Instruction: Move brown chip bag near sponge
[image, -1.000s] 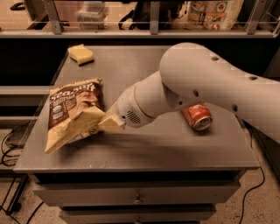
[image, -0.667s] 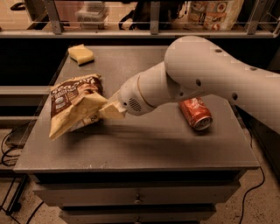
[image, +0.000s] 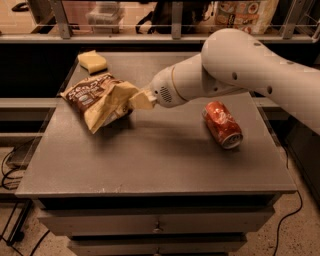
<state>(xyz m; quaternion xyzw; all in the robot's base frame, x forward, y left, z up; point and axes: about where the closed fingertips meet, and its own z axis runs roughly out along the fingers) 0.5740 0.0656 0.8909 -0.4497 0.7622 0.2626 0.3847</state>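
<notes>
Next, my gripper lets go of the brown chip bag on the grey table (image: 113, 90) in front of the sponge.
The brown chip bag (image: 95, 99) is dark brown with white lettering and cream-yellow ends. It hangs tilted and lifted off the grey table (image: 150, 155) at the left. My gripper (image: 139, 99) is shut on the bag's right cream end and holds it up. The white arm reaches in from the right. The pale-yellow sponge (image: 92, 61) lies at the table's far left corner, a short way beyond the bag and apart from it.
A red soda can (image: 222, 124) lies on its side at the right of the table. A railing and shelf run behind the table's far edge. Drawers sit under the front edge. Cables lie on the floor at both sides.
My gripper has lifted the chip bag and carried it away from the front, towards the sponge at the far left corner. The can and sponge have not moved.
</notes>
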